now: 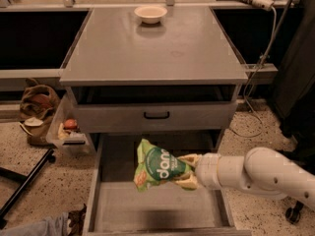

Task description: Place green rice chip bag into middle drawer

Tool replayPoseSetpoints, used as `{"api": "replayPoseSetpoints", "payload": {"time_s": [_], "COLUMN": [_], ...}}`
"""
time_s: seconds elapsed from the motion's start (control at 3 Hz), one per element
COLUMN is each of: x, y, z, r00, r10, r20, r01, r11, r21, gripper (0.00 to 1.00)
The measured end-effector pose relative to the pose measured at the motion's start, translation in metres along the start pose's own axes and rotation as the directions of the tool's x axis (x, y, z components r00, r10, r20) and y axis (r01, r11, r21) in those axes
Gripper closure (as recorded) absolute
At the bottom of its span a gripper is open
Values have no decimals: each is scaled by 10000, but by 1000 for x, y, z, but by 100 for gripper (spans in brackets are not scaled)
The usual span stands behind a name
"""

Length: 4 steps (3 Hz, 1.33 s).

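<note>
I will let go of the green rice chip bag on the bottom of the open middle drawer, slightly in front of its centre [155, 190].
The green rice chip bag [156, 169] hangs in the air over the open middle drawer [147, 209], a wide grey tray pulled out at the bottom of the cabinet. My gripper [186, 171] comes in from the right on a white arm. Its yellowish fingers [188, 160] are shut on the bag's right end. The bag is a little above the drawer floor, near the middle, and does not touch it.
A grey cabinet top [157, 53] carries a small pale bowl [150, 14] at the back. The drawer front above has a black handle [157, 115]. A clear bin with snacks [66, 132] and a brown bag [37, 104] stand on the floor at left. Cables hang at right.
</note>
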<state>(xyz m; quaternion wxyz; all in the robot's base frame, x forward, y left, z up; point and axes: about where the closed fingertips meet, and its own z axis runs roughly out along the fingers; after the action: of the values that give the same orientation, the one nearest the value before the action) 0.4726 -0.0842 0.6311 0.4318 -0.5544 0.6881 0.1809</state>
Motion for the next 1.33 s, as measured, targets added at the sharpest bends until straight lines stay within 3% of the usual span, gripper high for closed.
{"api": "replayPoseSetpoints", "payload": {"time_s": [0.33,0.67,1.0,1.33], "x": [61,102,102,123], "y": [21,36,36,36], "z": [37,79,79,97], "r00": [9941,9850,9850,9780], "r10": [859,1577,1577,1991], "r20": [-663,-704,-704,-617], "r01": [-844,-1566,-1567,-1999], "r11": [9961,9874,9874,9798], "r21": [258,207,206,-83], "gripper": [100,100,100,100]}}
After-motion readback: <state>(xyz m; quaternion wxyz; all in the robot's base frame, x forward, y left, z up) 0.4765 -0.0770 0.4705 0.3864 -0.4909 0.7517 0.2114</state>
